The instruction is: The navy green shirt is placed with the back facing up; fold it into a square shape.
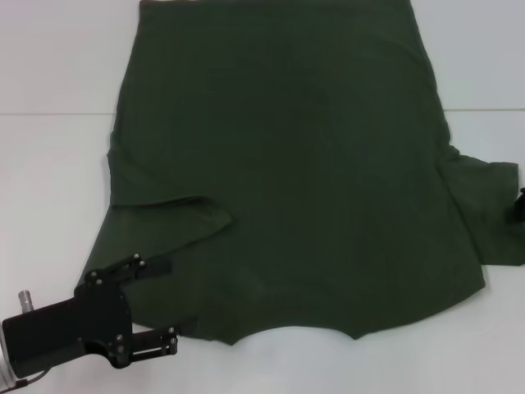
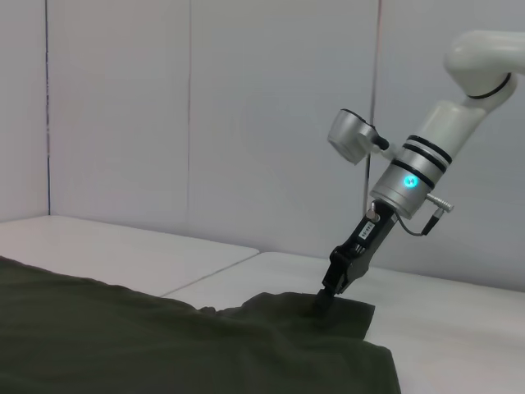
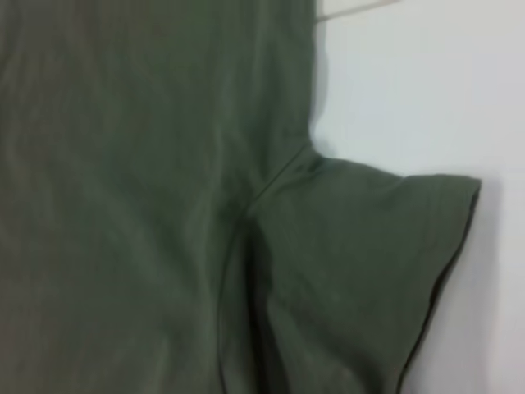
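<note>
I need to use my right gripper to release the outspread sleeve on the shirt's body, so that it lies level with the folded sleeve (image 1: 389,203) (image 3: 115,328) opposite it.
The navy green shirt (image 1: 287,164) lies spread on the white table (image 1: 49,66). Its left sleeve (image 1: 172,217) is folded inward onto the body, and its right sleeve (image 1: 492,209) lies flat and spread outward. My left gripper (image 1: 160,305) is open above the shirt's near left corner, with nothing between its fingers. My right gripper (image 1: 520,205) shows only at the frame edge, by the right sleeve. In the left wrist view its tip (image 2: 326,297) rests on that sleeve (image 2: 344,316). The right wrist view shows the sleeve (image 3: 361,263) from above, without fingers.
White table surface surrounds the shirt, with a seam line (image 1: 49,113) across the far part. A pale wall (image 2: 205,107) stands behind the table. The right arm (image 2: 418,164) leans down over the shirt's right side.
</note>
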Tool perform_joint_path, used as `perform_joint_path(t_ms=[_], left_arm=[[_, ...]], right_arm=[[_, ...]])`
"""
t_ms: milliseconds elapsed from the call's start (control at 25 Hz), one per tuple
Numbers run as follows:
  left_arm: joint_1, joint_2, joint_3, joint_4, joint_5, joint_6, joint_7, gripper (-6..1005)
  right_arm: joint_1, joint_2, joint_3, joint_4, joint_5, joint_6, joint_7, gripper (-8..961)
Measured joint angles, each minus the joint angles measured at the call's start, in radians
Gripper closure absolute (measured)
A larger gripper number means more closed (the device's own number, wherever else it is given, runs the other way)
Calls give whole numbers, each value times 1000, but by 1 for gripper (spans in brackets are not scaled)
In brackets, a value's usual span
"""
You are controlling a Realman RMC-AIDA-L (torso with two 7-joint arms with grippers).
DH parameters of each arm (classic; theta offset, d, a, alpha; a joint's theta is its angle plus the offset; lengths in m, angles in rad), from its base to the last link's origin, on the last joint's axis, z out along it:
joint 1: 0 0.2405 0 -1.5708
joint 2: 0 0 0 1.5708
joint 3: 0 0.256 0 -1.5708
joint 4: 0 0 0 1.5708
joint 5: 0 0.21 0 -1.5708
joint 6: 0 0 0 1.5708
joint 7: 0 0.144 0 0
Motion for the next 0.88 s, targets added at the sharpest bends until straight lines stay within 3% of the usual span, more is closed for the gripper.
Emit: perform_joint_path(t_ms=[520, 880], left_arm=[[11, 1, -41, 4, 8, 35, -9, 127], [17, 2, -41, 10, 9, 37, -10, 127]], right_arm=[[-80, -10, 117, -188, 20, -91, -13, 922], [-73, -15, 120, -246, 74, -121, -20, 916]])
